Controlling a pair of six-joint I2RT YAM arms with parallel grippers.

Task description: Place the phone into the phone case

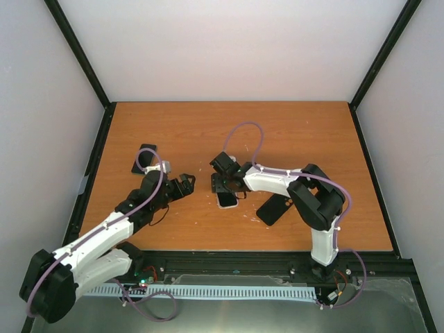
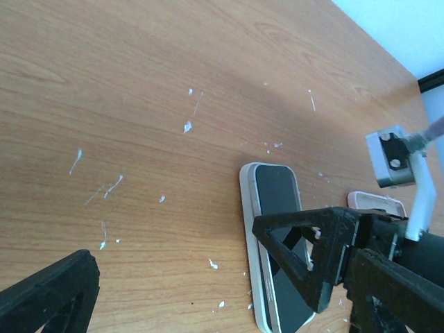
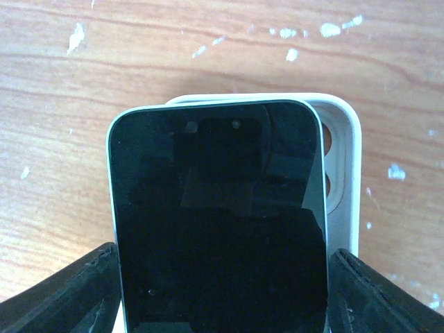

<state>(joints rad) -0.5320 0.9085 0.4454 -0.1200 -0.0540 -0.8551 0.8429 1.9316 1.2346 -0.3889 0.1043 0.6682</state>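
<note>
The phone sits off the case's camera holes, so next my right gripper releases it and pinches the case's exposed side (image 3: 352,191), opposite my left gripper.
A black-screened phone (image 3: 218,215) lies tilted over an open white phone case (image 3: 343,173), shifted towards its left side, so the case's camera holes show on the right. My right gripper (image 3: 222,298) is shut on the phone, one finger against each long edge. In the top view the phone (image 1: 227,199) is at table centre under the right gripper (image 1: 225,186). My left gripper (image 1: 189,182) is open and empty just left of it. The left wrist view shows the phone (image 2: 277,201), the case's white edge (image 2: 250,229) and the left gripper (image 2: 222,298) short of them.
A black flat object (image 1: 144,158) lies at the back left of the wooden table (image 1: 312,139). Another dark flat object (image 1: 274,208) lies under the right forearm. A pale pink object (image 2: 374,201) sits just beyond the phone.
</note>
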